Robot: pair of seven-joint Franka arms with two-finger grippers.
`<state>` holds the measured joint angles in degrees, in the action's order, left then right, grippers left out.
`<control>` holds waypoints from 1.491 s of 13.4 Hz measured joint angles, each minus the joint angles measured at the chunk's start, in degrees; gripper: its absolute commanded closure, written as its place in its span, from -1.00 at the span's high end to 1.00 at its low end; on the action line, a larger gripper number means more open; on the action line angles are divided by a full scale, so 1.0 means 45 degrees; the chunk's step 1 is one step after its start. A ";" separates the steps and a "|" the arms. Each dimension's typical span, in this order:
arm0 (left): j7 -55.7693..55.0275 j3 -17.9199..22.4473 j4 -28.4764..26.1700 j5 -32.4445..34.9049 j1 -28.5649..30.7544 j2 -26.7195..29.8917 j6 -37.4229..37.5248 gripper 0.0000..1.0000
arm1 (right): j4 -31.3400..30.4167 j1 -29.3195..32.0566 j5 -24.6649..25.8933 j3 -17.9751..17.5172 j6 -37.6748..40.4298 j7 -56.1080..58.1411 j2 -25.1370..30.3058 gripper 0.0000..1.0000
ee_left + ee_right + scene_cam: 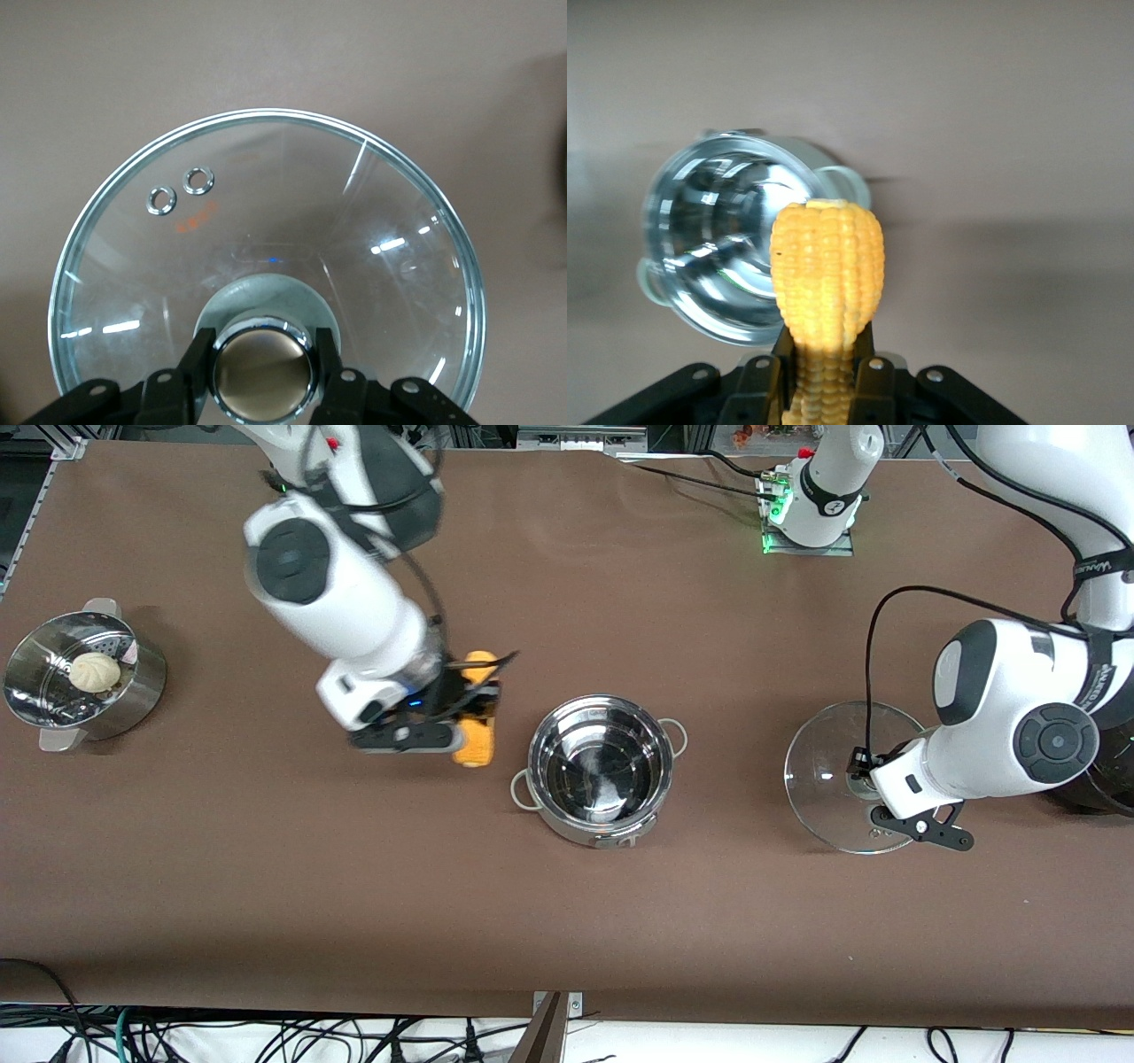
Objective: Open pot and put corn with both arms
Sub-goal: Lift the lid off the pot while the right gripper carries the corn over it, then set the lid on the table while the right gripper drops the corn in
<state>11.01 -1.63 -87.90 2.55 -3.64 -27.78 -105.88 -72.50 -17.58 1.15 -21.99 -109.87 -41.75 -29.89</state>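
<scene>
I will release the glass lid with my left gripper on the table [825,766] between the open pot and the black cooker.
The pot [602,766] stands open and empty at the table's middle; it also shows in the right wrist view [713,239]. My right gripper [469,707] is shut on the yellow corn [477,731] and holds it lifted beside the pot, toward the right arm's end. In the right wrist view the corn [828,266] sticks out between the fingers of the right gripper [824,354]. The glass lid [819,771] is low over the table toward the left arm's end. My left gripper [861,775] is shut on its round knob [262,367]. The left gripper [264,343] and lid [266,221] show in the left wrist view.
A steel steamer pot [133,691] with a bun [95,670] stands at the right arm's end of the table. A black cooker [1107,788] shows partly at the left arm's end, close to the lid. The left arm's base [811,500] is at the table's back edge.
</scene>
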 measured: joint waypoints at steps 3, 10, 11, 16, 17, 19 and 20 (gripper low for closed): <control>0.0201 -0.0011 -0.2933 0.0000 0.0177 0.0509 -0.2907 -0.56 | 0.0815 -0.1394 0.1016 0.0032 -0.1246 -0.2177 -0.1437 -0.92; 0.0202 -0.0015 -0.5874 0.0000 0.0245 0.0712 -0.6048 -0.39 | 0.1881 -0.3168 0.1615 0.1618 -0.3999 -0.2764 -0.4136 -0.91; 0.0203 -0.0015 -0.5929 0.0000 0.0290 0.0710 -0.6049 -0.39 | 0.1965 -0.3404 0.1616 0.1880 -0.4298 -0.2764 -0.4407 -0.71; 0.0247 -0.0024 -0.6108 0.0000 0.0490 0.0555 -0.6069 1.00 | 0.2150 -0.3646 0.1619 0.2142 -0.4754 -0.2849 -0.4919 0.94; 0.0252 -0.0033 -0.6106 0.0000 0.0490 0.0552 -0.6069 1.00 | 0.2177 -0.3646 0.1623 0.2148 -0.4753 -0.2898 -0.4919 0.99; 0.0256 -0.0068 -0.6058 0.0000 0.0490 0.0583 -0.6068 1.00 | 0.2255 -0.3647 0.1631 0.2149 -0.4740 -0.2913 -0.4919 0.99; 0.0256 -0.0088 -0.6007 0.0000 0.0490 0.0654 -0.6041 1.00 | 0.2315 -0.3649 0.1646 0.2149 -0.4689 -0.2913 -0.4915 0.99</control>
<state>12.16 -2.02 -114.93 2.55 -1.44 -24.84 -133.07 -62.08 -34.00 8.56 -12.32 -130.97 -54.86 -52.00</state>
